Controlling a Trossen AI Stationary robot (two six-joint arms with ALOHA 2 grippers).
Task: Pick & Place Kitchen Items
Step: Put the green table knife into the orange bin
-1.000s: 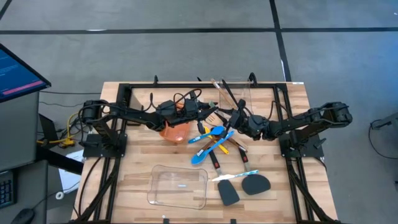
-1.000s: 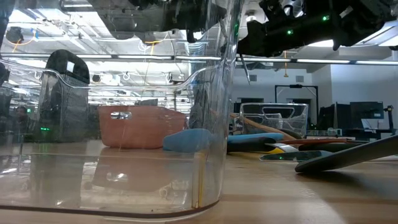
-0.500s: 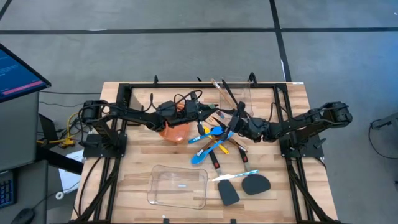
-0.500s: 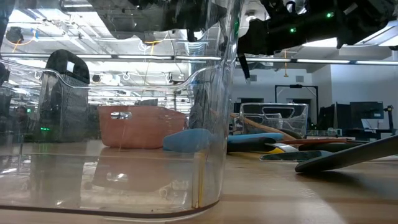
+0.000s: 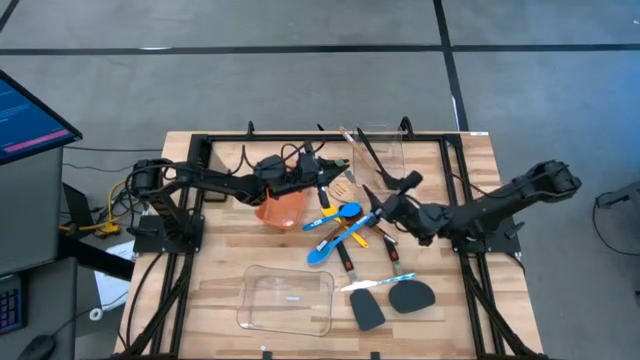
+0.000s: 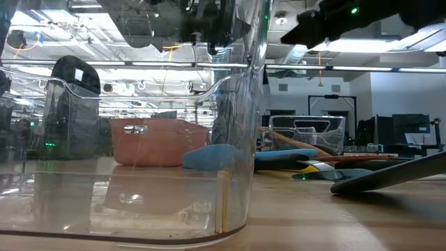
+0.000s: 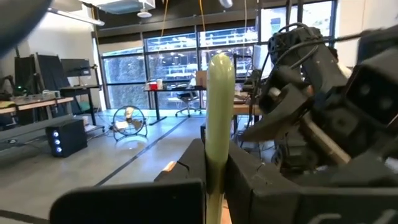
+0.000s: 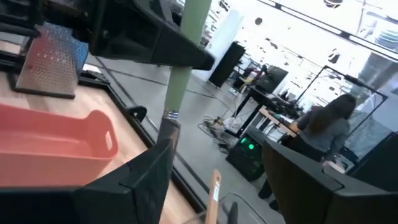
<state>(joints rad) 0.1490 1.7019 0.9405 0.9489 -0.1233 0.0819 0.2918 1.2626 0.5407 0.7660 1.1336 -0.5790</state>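
Observation:
The robot's left gripper needs to release the thin tool with the pale green handle inside the orange bin (image 5: 279,205).
My left gripper (image 5: 322,182) reaches in from the table's left, beside the orange bin (image 5: 283,208). It is shut on a slim tool with a pale green handle (image 7: 217,106). The right wrist view shows that handle (image 8: 183,56) running to a metal collar and a dark lower part. My right gripper (image 5: 390,196) stands open just right of the tool, with nothing between its fingers (image 8: 134,183). Blue, yellow and wooden utensils (image 5: 345,225) lie in a heap on the table, and two black spatulas (image 5: 368,310) lie nearer the front. My left gripper pinches the pale green handle (image 7: 213,158) between its two fingers, below the handle's rounded free end (image 7: 219,65). The fingers come level from the table's left and lie across the handle. The tool is lifted clear of the table and stands tilted, dark end downward.
A clear container (image 5: 287,300) stands at the near middle and fills the low view's front (image 6: 139,139). Another clear container (image 5: 378,145) stands at the far edge with a slim dark tool in it. A person (image 8: 326,134) stands in the room beyond.
My right gripper has opened, let go of the slim tool and drawn back toward the table's right and near edges. The tool stays in my left gripper, which has kept its place by the orange bin.

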